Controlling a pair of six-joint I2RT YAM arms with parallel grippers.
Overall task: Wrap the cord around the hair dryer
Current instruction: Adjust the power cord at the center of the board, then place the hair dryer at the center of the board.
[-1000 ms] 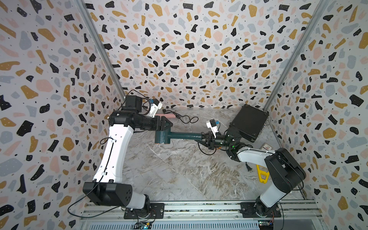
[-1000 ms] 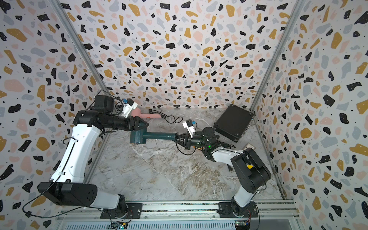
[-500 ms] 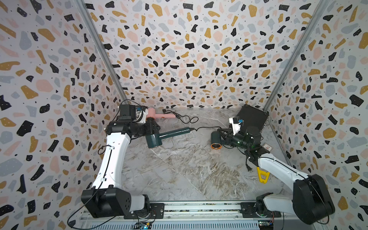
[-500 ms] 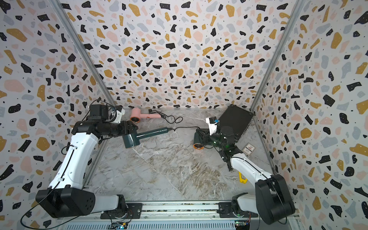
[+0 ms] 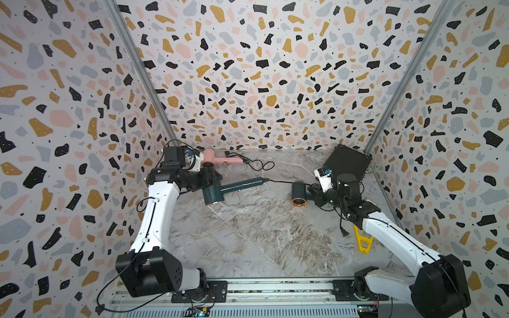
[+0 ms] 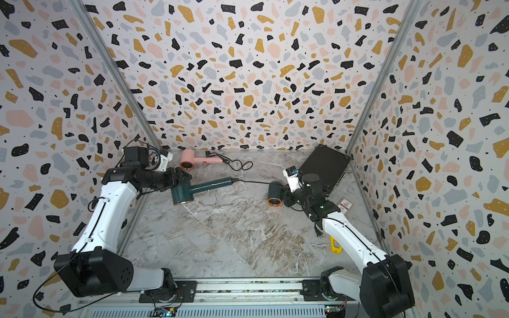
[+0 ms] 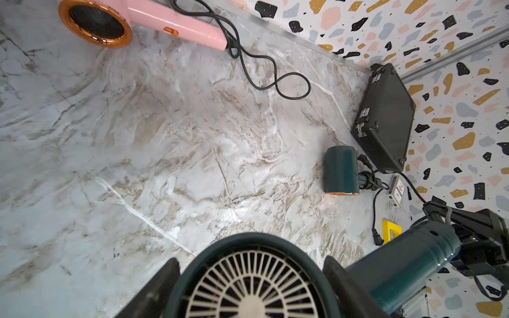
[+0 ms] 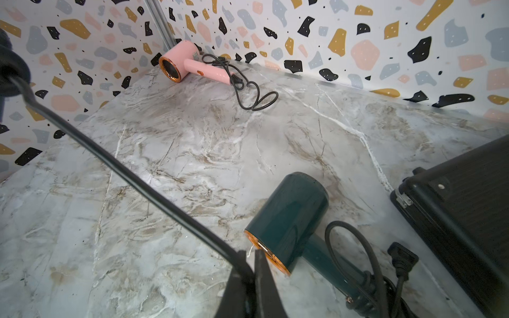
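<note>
The robot's left gripper should release the dark green hair dryer on the bare table (image 5: pixel 230 216) (image 7: pixel 168 214) next to the long white vein. The dryer is still held above the table.
My left gripper (image 7: pixel 250 286) is shut on the barrel of a dark green hair dryer (image 5: pixel 220 190) and holds it above the table at the left. In the left wrist view its white rear grille (image 7: pixel 253 280) sits between my fingers (image 7: pixel 157 286). Its black cord (image 5: pixel 278 181) runs taut from the handle's end across to my right gripper (image 8: pixel 252 261), which is shut on the cord (image 8: pixel 124 170). In both top views that right gripper (image 6: pixel 286 196) hangs close over a second green dryer. Behind the right arm the cord drops to a plug (image 5: pixel 343 232) on the table.
A second dark green dryer (image 5: pixel 298 192) lies on the table with its cord bundled round the handle. A pink dryer (image 5: pixel 217 160) with a loose cord lies at the back left. A black case (image 5: pixel 347 162) leans in the back right corner. A yellow tool (image 5: pixel 362 239) lies by the right wall.
A second ago my left gripper held the dryer's barrel at the left and my right gripper was at the handle's end. The left arm has since drawn the dryer back left and the right gripper has gone right, stretching the cord. Little moved in the last half second.
</note>
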